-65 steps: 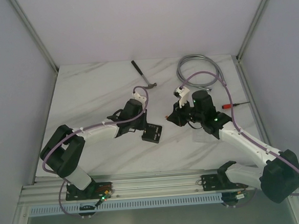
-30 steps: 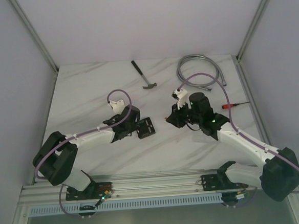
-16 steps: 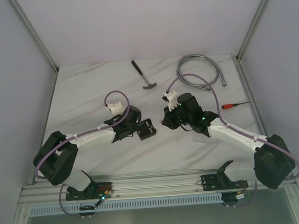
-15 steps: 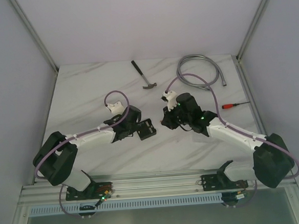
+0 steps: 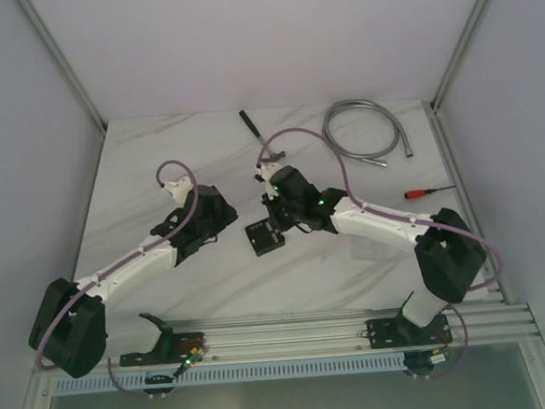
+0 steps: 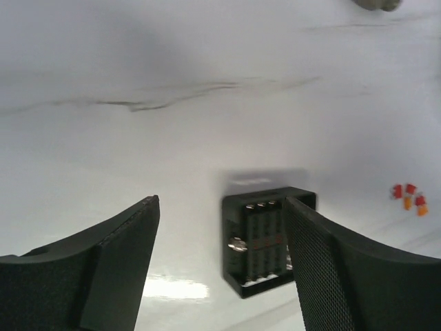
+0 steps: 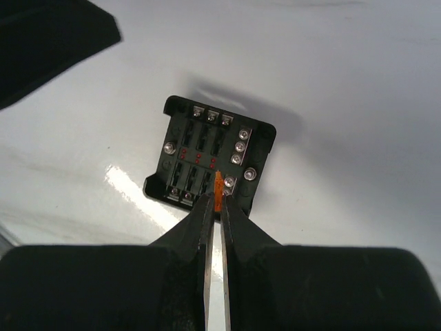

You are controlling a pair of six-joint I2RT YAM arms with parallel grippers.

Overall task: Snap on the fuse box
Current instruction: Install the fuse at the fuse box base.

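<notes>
The orange fuse will come out of my right gripper and stay in the fuse box's corner slot (image 5: 256,234) (image 7: 187,133), the one that is closest to my left gripper.
The fuse box (image 5: 266,238) is a small black square box lying open side up on the white table, with slots and tiny red dots inside (image 7: 210,158). My right gripper (image 7: 215,200) hangs just above its near edge. It is shut on a small orange fuse (image 7: 218,187) that points down at a slot. In the top view the right gripper (image 5: 274,221) is over the box. My left gripper (image 6: 220,203) is open and empty, a little left of the box (image 6: 260,238) and apart from it; its right finger hides the box's right side.
Loose red and orange fuses (image 6: 410,196) lie on the table right of the box. A hammer (image 5: 253,129), a coiled metal hose (image 5: 361,133) and a red screwdriver (image 5: 426,193) lie at the back and right. The left gripper's body (image 7: 48,41) sits close by.
My left gripper has opened, let go of the fuse box and drawn back to the left. The right gripper has swung left over the box, still pinching the orange fuse.
</notes>
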